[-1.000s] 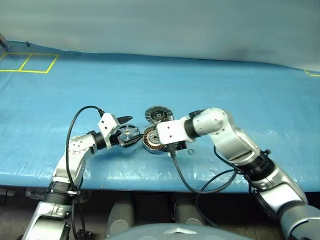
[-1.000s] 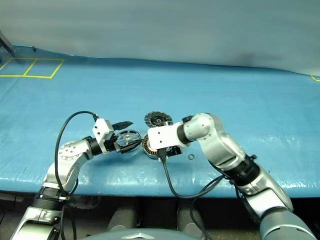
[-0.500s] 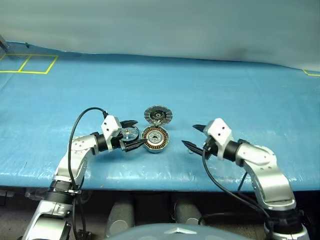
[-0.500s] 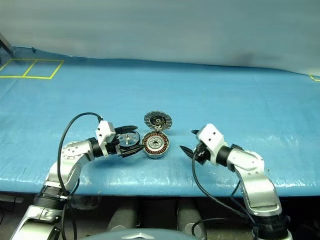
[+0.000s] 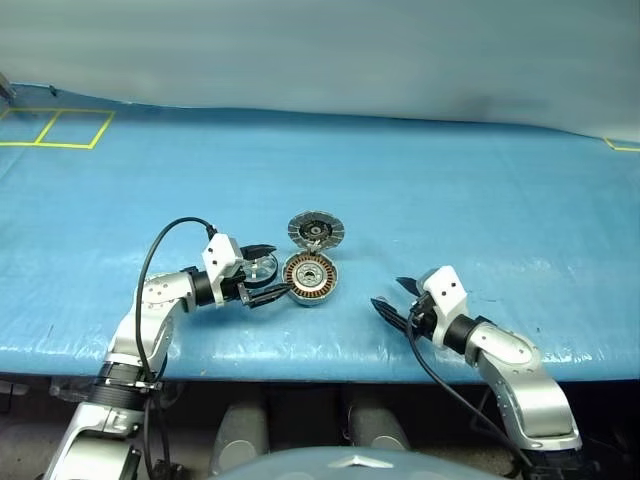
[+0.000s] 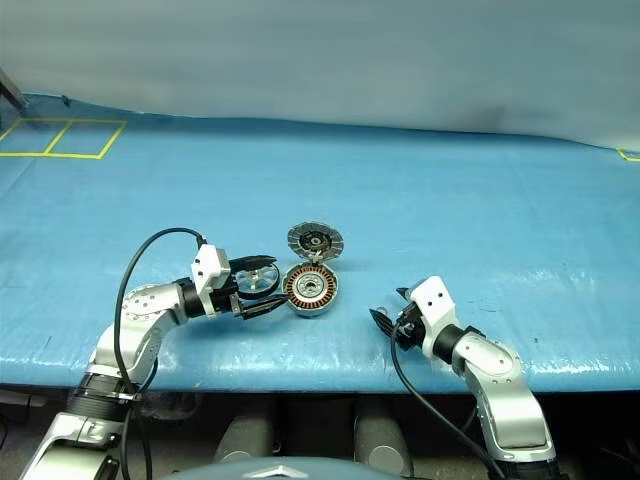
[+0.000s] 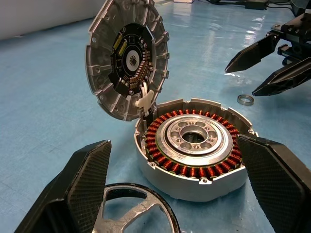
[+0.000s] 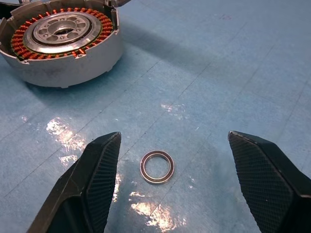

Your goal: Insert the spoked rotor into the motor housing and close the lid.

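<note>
I will pinch the tiny silver ring with my right gripper, as it lies apart from the housing's hub, and put it on the housing's hub point(image 5: 309, 274) before the rotor goes in.
The motor housing point(image 5: 310, 277) sits on the blue table with its copper windings showing. Its lid point(image 5: 316, 230) stands open behind it, hinged at the rim. Just left of the housing, the spoked rotor point(image 5: 262, 266) lies flat on the table. My left gripper point(image 5: 281, 268) is open, one finger on each side of the rotor, with the tips near the housing's left side. My right gripper point(image 5: 388, 292) is open, low over the table to the right of the housing and apart from it.
A tiny silver ring point(image 8: 157, 167) lies on the table between my right gripper's fingers point(image 8: 97, 184). The table's front edge point(image 5: 330, 352) runs close below both grippers. Yellow tape squares point(image 5: 62, 125) mark the far left corner.
My right arm has swung away from the housing, to the right and down toward the front edge, and the housing is uncovered. The left gripper has stayed in place.
</note>
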